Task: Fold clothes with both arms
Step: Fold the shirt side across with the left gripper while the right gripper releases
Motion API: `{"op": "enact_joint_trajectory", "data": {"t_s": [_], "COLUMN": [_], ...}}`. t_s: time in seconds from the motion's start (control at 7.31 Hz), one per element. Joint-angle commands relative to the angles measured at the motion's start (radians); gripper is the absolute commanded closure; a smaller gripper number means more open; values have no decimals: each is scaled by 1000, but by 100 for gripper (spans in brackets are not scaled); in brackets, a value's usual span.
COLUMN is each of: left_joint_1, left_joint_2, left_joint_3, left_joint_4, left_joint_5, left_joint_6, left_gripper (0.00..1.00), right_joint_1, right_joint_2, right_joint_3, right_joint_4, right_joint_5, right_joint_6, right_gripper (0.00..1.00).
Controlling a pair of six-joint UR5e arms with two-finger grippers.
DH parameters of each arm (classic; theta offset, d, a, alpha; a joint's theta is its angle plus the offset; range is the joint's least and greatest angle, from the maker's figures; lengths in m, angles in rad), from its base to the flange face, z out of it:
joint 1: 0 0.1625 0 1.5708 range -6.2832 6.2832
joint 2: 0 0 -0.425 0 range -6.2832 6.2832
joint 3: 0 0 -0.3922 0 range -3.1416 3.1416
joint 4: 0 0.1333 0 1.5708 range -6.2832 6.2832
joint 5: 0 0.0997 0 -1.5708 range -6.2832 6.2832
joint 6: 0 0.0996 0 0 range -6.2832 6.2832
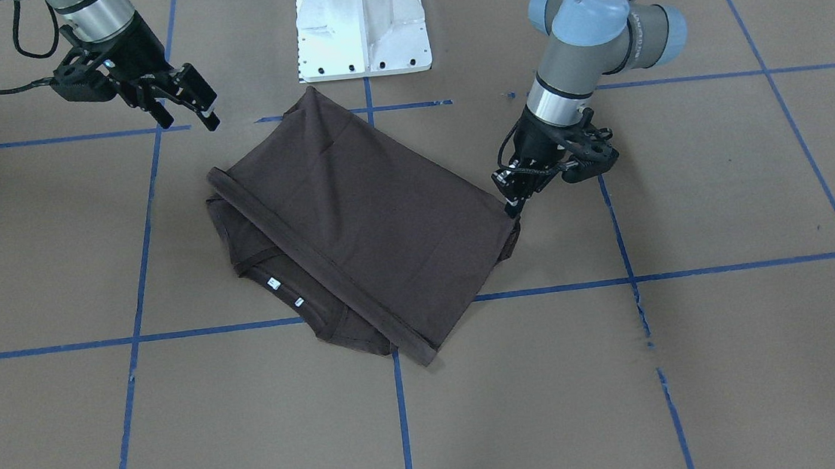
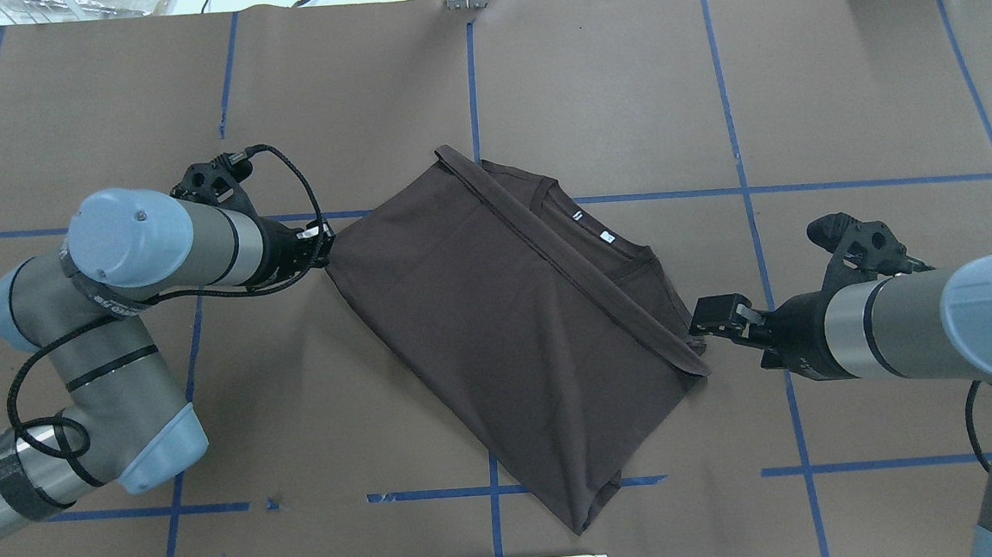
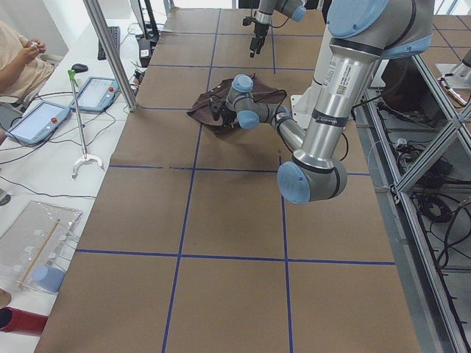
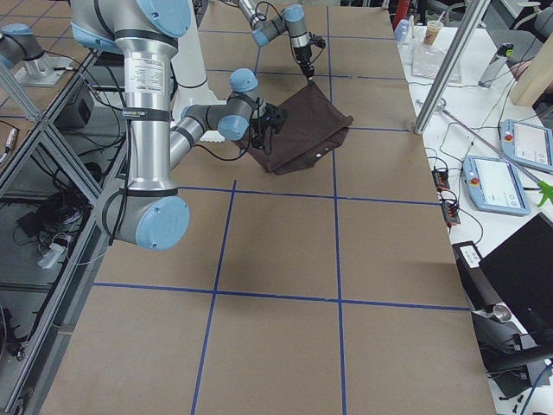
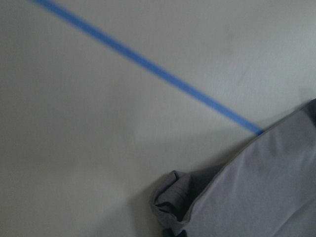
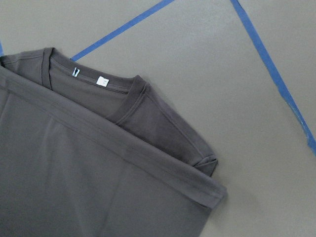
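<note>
The T-shirt's side corner, now bunched under the gripper's fingers, will be released by my left gripper on the bare far part of the table point(image 1: 541, 425) between the blue tape lines.
The dark brown-grey T-shirt point(image 1: 371, 223) point(image 2: 498, 313) lies folded in half on the table, its hem band laid diagonally below the collar. The ribbed collar and white neck tags point(image 1: 273, 283) point(image 6: 75, 72) stay uncovered. My left gripper point(image 1: 512, 209) point(image 2: 324, 237) is low at the shirt's side corner, its fingers together on the cloth. That corner looks bunched in the left wrist view point(image 5: 170, 200). My right gripper point(image 1: 188, 118) point(image 2: 699, 325) hangs open above the table, just off the hem-and-sleeve corner, holding nothing.
The white robot base point(image 1: 362, 35) stands just behind the shirt. Blue tape lines point(image 1: 403, 417) grid the brown table. A seated person point(image 3: 18, 55) and tablets point(image 3: 37, 121) are on a side bench beyond the table's edge.
</note>
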Motion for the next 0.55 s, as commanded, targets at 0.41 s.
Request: {"op": "enact_joint_trajectory", "data": {"t_s": [0.41], "left_joint_1": [-218], "left_joint_2": [-400], "left_joint_3": [580], "left_joint_4": [-218], "left_joint_5": [-114], "left_joint_6": [37], "left_gripper": [100], "right_joint_1": [-3], "right_joint_2": [46], "right_joint_3": [-5], "right_joint_4": [1], "right_joint_5": [-2], "right_joint_6": [3], "right_gripper": [0]}}
